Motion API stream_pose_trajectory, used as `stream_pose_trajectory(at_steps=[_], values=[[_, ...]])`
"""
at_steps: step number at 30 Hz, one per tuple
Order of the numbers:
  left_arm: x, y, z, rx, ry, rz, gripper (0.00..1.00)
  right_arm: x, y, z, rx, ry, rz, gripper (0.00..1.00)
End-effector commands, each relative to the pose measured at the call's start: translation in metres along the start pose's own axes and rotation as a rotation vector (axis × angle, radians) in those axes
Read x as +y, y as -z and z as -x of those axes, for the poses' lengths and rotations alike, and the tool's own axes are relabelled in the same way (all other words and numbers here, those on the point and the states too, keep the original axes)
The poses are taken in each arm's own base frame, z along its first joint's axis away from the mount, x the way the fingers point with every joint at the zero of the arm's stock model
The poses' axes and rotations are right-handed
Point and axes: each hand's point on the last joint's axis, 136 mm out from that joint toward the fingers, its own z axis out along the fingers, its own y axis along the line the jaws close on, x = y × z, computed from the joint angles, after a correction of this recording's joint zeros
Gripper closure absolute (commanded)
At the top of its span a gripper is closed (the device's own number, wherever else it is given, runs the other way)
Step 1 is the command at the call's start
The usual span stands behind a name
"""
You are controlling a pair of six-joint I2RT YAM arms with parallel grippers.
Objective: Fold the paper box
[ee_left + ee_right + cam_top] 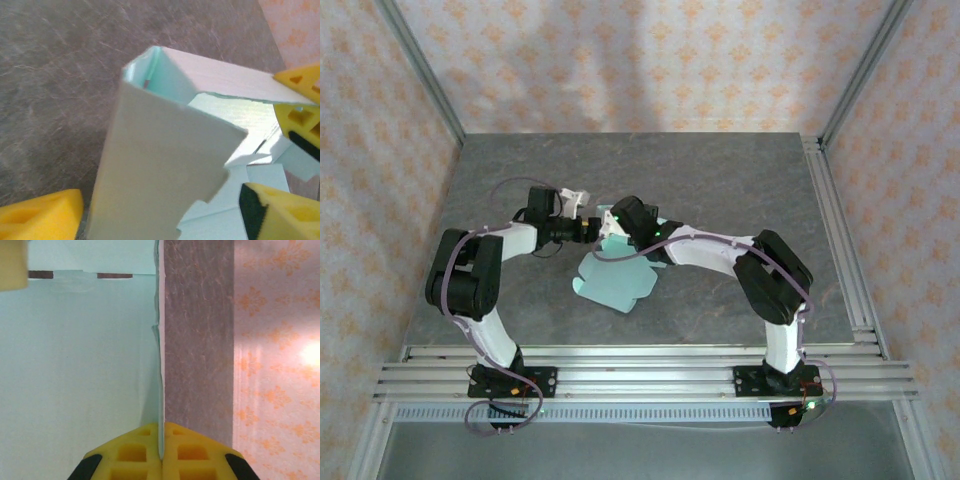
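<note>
My left gripper needs to back off, line up and pinch the flap's upper edge (195,111), because the raised flap slants between its open fingers and the flap's corner gapes.
The paper box (616,282) is pale mint card, partly folded, lying on the table between the two arms. In the left wrist view a raised flap of the paper box (165,165) stands between the widely spread yellow fingers of my left gripper (160,212), which is open. My right gripper (161,442) is shut on the thin edge of an upright wall of the paper box (75,365). Its yellow fingers (300,100) also show at the right of the left wrist view, pinching that wall. From above, my left gripper (582,226) and right gripper (612,222) meet over the box's far end.
The grey table (720,180) is bordered by patterned walls, with metal rails (840,230) along its right side and near edge. The flat part of the sheet spreads toward the near side.
</note>
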Motion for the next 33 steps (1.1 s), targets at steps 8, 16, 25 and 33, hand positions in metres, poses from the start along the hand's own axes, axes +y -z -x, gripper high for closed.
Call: stream_pose_trajectory(at_steps=[8,16,25,33], values=[[0.012,0.042,0.051,-0.301,-0.002,0.142,0.05,-0.034,0.005,-0.005,0.041,0.085,-0.249,1.00],[0.022,0.047,0.044,-0.296,0.027,0.188,0.11,-0.038,0.003,0.009,-0.007,0.159,-0.357,1.00],[0.028,0.047,0.035,-0.266,0.070,0.210,0.19,-0.035,-0.001,0.020,-0.024,0.208,-0.433,1.00],[0.044,0.038,0.035,-0.231,0.108,0.245,0.32,-0.022,-0.003,0.021,-0.049,0.215,-0.448,1.00]])
